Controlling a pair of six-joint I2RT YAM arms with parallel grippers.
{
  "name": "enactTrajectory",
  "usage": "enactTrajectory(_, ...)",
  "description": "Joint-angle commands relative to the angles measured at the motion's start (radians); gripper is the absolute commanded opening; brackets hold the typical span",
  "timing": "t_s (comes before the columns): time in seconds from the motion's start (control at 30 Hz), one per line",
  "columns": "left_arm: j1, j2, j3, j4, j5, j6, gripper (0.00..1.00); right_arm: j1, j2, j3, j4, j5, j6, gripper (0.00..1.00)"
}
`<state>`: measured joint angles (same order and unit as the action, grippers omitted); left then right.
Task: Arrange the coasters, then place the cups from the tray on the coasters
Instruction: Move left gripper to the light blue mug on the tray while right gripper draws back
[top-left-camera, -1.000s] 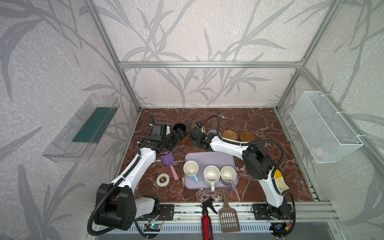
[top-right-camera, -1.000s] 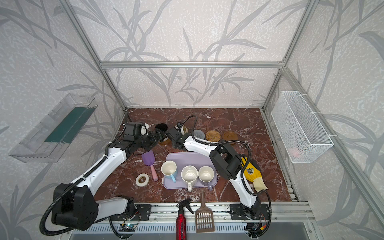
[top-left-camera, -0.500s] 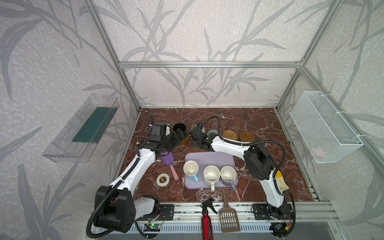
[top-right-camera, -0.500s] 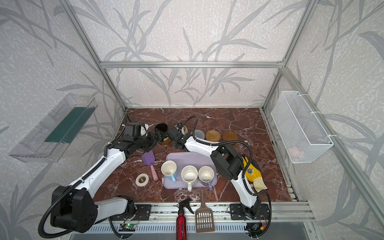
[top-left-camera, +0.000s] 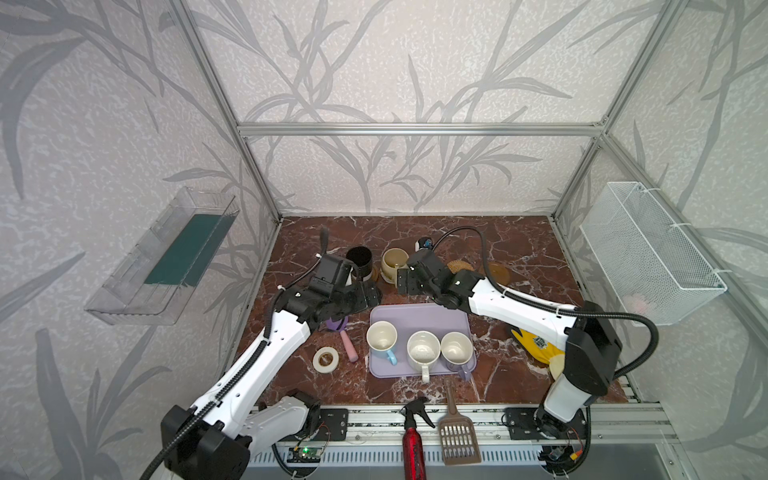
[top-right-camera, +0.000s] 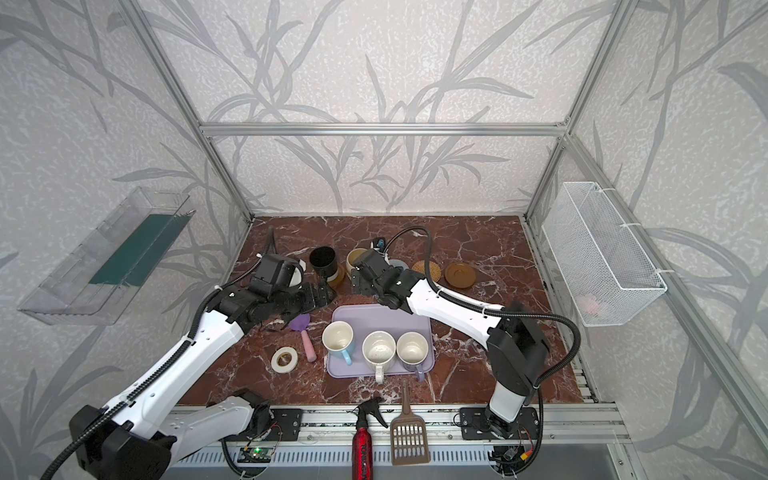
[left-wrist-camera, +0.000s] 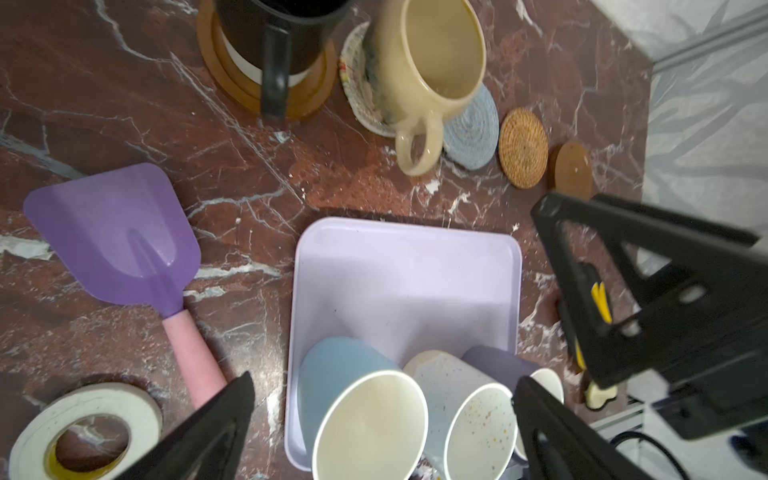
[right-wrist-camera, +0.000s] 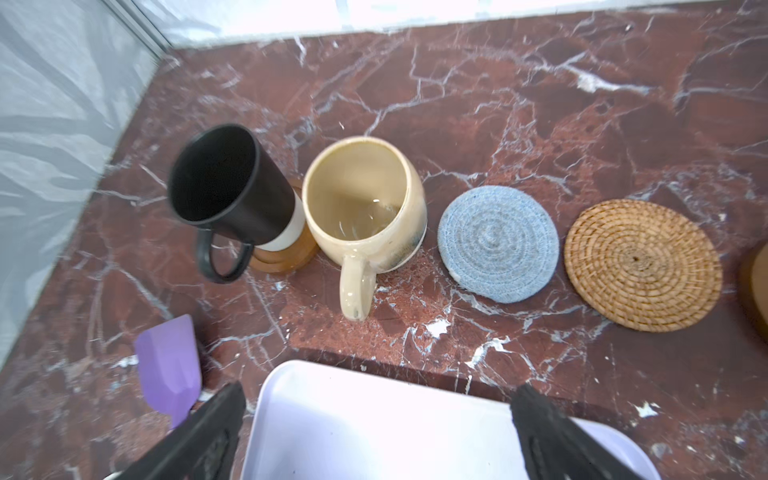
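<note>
Next, I move my left gripper to the light blue cup (top-left-camera: 381, 340) (left-wrist-camera: 352, 400) and close it on the cup's handle.
The black cup (right-wrist-camera: 232, 183) stands on a brown wooden coaster (right-wrist-camera: 291, 257), and the beige cup (right-wrist-camera: 365, 203) on the cream woven coaster (left-wrist-camera: 353, 95). The grey-blue coaster (right-wrist-camera: 498, 243), the rattan coaster (right-wrist-camera: 642, 264) and a second brown coaster (top-left-camera: 498, 273) lie bare in a row. On the lavender tray (top-left-camera: 419, 318) stand the light blue cup (top-left-camera: 381, 336), white cup (top-left-camera: 423, 348) and lavender cup (top-left-camera: 457, 347). My right gripper (right-wrist-camera: 380, 388) hangs open and empty over the tray's far edge, just short of the beige cup. Beside it, my left gripper (left-wrist-camera: 384, 380) is open and empty.
A purple scoop with a pink handle (top-left-camera: 337, 325) and a white tape roll (top-left-camera: 326, 359) lie left of the tray. A red spray bottle (top-left-camera: 411, 436) and a brown slotted scoop (top-left-camera: 457, 428) sit at the front rail. A yellow object (top-left-camera: 536, 345) lies under the right arm.
My right gripper has opened, let go of the beige cup and drawn back a little toward the tray. The left arm has also drawn back a little toward the front.
</note>
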<state>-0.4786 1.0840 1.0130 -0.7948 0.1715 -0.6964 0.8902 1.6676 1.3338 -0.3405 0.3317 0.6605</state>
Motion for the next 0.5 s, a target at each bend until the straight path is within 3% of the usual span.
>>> enactTrajectory(0.0,-0.087,-0.028,0.008,-0.138,-0.167,-0.054,0.99,-0.002,-0.090,-0.056,0.004,-0.033,-0.016,0.99)
enactTrajectory(0.13,-0.185,-0.046,-0.005,-0.182,-0.208,-0.126,0.99,-0.002,-0.201,-0.141,0.025,-0.160,-0.116,0.99)
enactTrajectory(0.47,-0.417,-0.061,-0.103,-0.150,-0.241,-0.306,0.99,-0.045,-0.457,-0.341,-0.052,-0.399,-0.101,0.99)
